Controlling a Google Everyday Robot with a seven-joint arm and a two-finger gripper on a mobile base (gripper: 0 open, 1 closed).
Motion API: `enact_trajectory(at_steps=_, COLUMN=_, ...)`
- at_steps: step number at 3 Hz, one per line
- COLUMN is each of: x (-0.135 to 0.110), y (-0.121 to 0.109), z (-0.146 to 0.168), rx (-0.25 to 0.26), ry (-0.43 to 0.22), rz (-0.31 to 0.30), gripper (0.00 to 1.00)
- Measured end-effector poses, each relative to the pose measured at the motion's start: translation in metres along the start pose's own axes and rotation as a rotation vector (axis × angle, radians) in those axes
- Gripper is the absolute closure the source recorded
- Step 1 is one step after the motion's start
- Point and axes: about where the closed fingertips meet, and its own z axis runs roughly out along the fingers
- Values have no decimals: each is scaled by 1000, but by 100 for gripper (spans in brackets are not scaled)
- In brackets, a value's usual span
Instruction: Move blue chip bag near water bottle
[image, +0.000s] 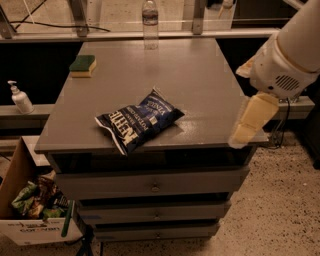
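I will next close my gripper on the blue chip bag's corner (176, 113), the one closest to the white arm.
The blue chip bag (139, 121) lies flat near the front edge of the grey table (200, 75), left of centre, white lettering up. The water bottle (150, 22) stands upright at the table's far edge, well behind the bag. My gripper (248, 124) hangs from the white arm at the right, over the table's front right corner. It is pale yellow, points down, and is apart from the bag and to its right. It holds nothing that I can see.
A green and yellow sponge (83, 65) lies at the table's back left. A white pump-top bottle (20, 98) stands on a ledge to the left. A cardboard box (30, 215) of snack bags sits on the floor at the lower left. Drawers (155, 185) are under the tabletop.
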Motion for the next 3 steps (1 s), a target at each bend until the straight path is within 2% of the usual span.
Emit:
enact_trajectory(at_steps=1, x=-21, y=-7, z=39, rx=-45, ry=-101, rz=15, gripper=0)
enact_trajectory(at_steps=2, x=-37, y=-26, z=86, rx=-102, ry=-301, rz=52, gripper=0)
enact_trajectory(at_steps=3, x=-45, y=-31, z=104, rx=-144, ry=-384, rz=58, gripper=0)
